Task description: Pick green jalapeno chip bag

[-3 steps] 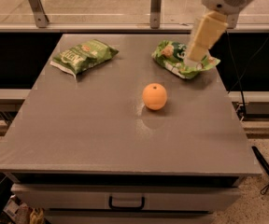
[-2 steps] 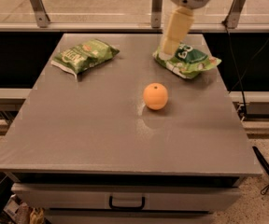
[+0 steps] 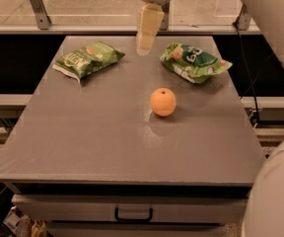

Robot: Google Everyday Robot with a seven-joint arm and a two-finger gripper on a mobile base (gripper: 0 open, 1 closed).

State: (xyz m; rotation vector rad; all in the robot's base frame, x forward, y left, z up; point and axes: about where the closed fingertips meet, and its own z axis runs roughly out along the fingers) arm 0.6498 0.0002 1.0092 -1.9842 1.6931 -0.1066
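Note:
The light green jalapeno chip bag is next for my gripper, which should move to the middle (image 3: pixel 89 56) of the bag and close there.
The green jalapeno chip bag (image 3: pixel 87 59) lies flat at the far left of the grey table (image 3: pixel 107 142); it is light green and crinkly with a white lettered label patch and a small red-yellow logo. My gripper (image 3: pixel 145 42) hangs above the far middle of the table, to the right of that bag and left of the other bag. It holds nothing.
A green bag with teal and white patches and large white numerals (image 3: pixel 195 62) lies at the far right. An orange (image 3: pixel 162 101) sits near the middle. A drawer with a handle (image 3: pixel 133 215) is under the table front. A rail with posts (image 3: pixel 38 6) runs behind.
My gripper has moved left, from above the right-hand bag to above the far middle of the table between the two bags. The objects have not moved.

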